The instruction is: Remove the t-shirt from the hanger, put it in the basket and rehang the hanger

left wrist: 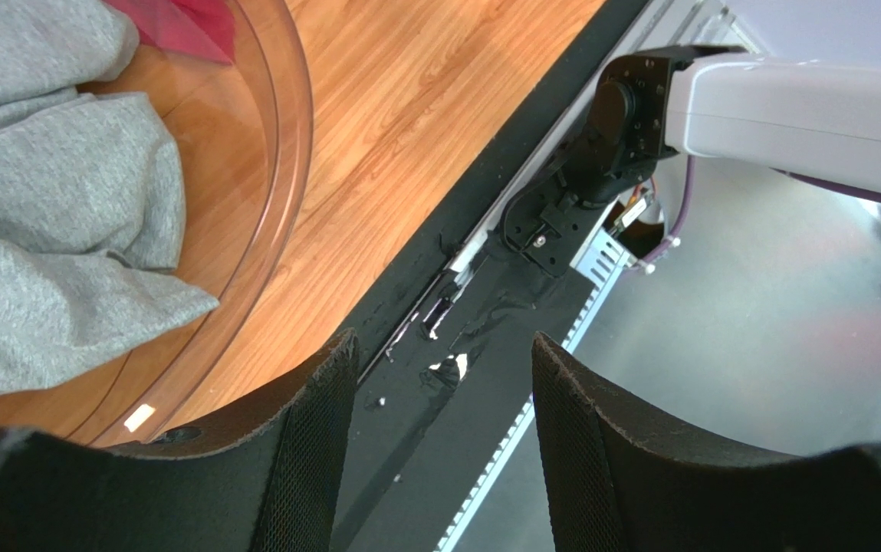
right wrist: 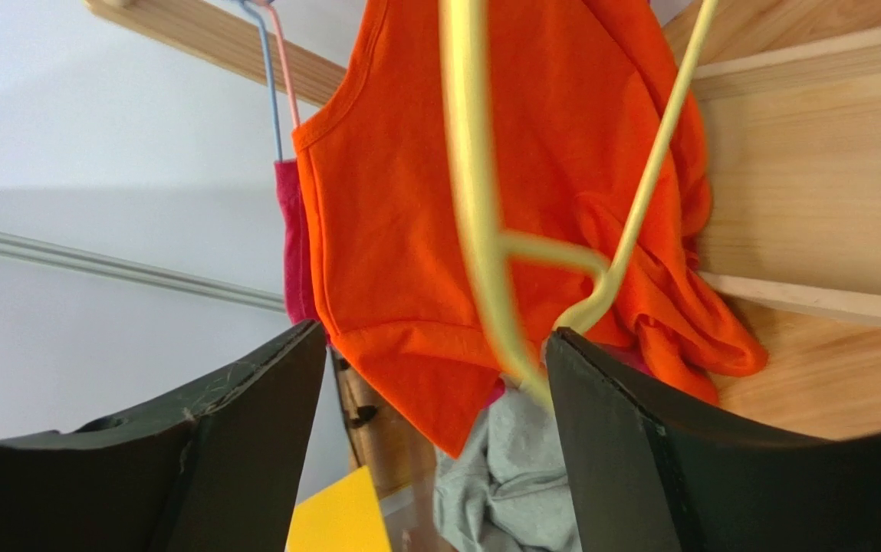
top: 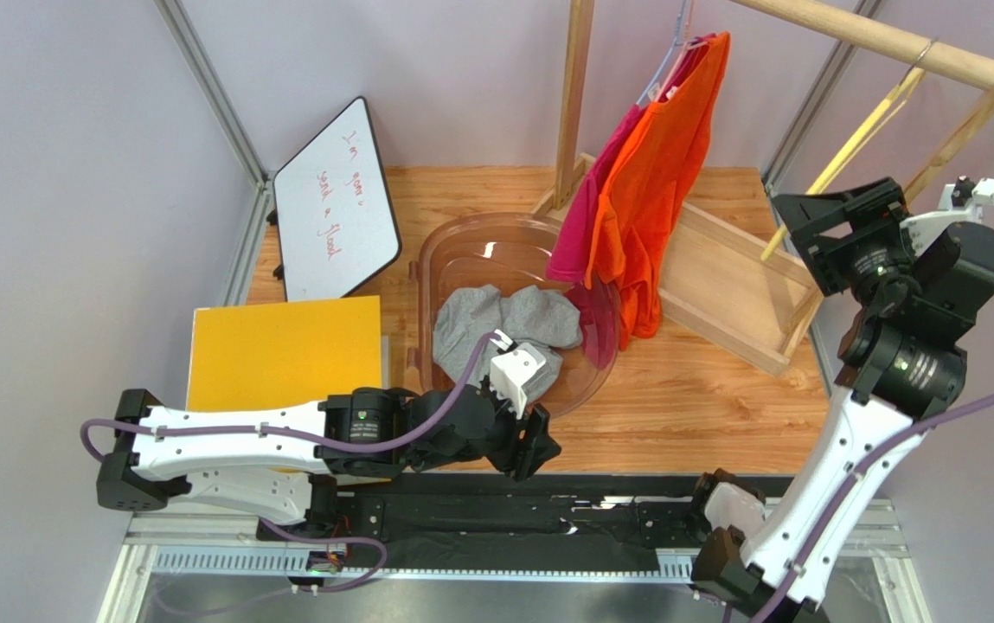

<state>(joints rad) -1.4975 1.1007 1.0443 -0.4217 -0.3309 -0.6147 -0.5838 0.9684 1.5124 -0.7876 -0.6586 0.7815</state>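
Note:
The pink hanger's sloping arm (top: 663,86) (right wrist: 293,106), just above the orange t-shirt's strap, is the next place my right gripper will go to and close on.
A grey t-shirt (top: 502,322) lies crumpled in a clear bowl (top: 427,260); it also shows in the left wrist view (left wrist: 42,219). An orange t-shirt (top: 651,195) and a pink one (top: 589,214) hang on hangers from the wooden rack (top: 723,279). A bare yellow hanger (top: 853,143) hangs at the rack's right end. My left gripper (top: 534,448) is open and empty, low by the bowl's near rim (left wrist: 284,173). My right gripper (top: 807,240) is raised and open; the yellow hanger (right wrist: 474,207) crosses between its jaws, close to the right finger, with the orange t-shirt (right wrist: 399,230) behind.
A whiteboard (top: 333,201) leans at the back left. A yellow board (top: 284,353) lies left of the bowl. The rack's base frame runs across the back right. A black strip (left wrist: 456,380) and the right arm's base (left wrist: 641,115) lie along the near edge.

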